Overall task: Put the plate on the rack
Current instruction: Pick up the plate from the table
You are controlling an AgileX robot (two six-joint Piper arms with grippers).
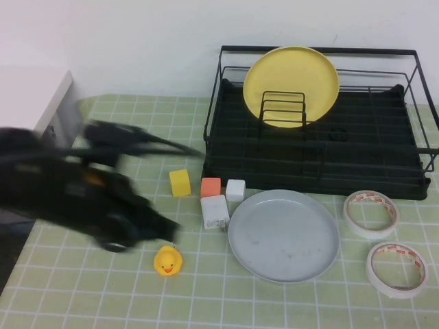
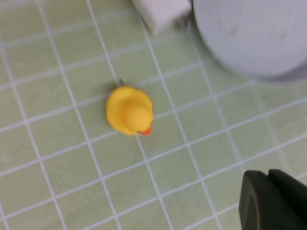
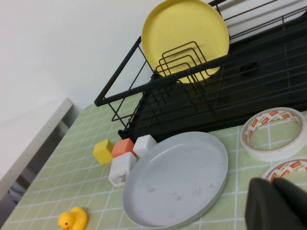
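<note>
My left gripper is to go next to the pale grey-blue plate and close on the plate's rim (image 1: 234, 214) beside the white block.
The pale grey-blue plate (image 1: 285, 236) lies flat on the green checked mat in front of the black wire rack (image 1: 370, 130). The plate also shows in the left wrist view (image 2: 254, 33) and the right wrist view (image 3: 177, 179). My left gripper (image 1: 164, 226) is blurred, well above the mat left of the plate, near the duck; its fingers (image 2: 268, 177) are shut and empty. My right gripper (image 3: 276, 184) is out of the high view. It is shut and empty, held up in front of the plate and the tape rolls.
A yellow plate (image 1: 291, 79) stands in the rack's dividers. A yellow duck (image 1: 168, 261), yellow cube (image 1: 180, 182), orange cube (image 1: 210, 187), white cube (image 1: 235, 190) and white block (image 1: 215, 212) lie left of the plate. Two tape rolls (image 1: 370, 213) (image 1: 396, 269) lie at its right.
</note>
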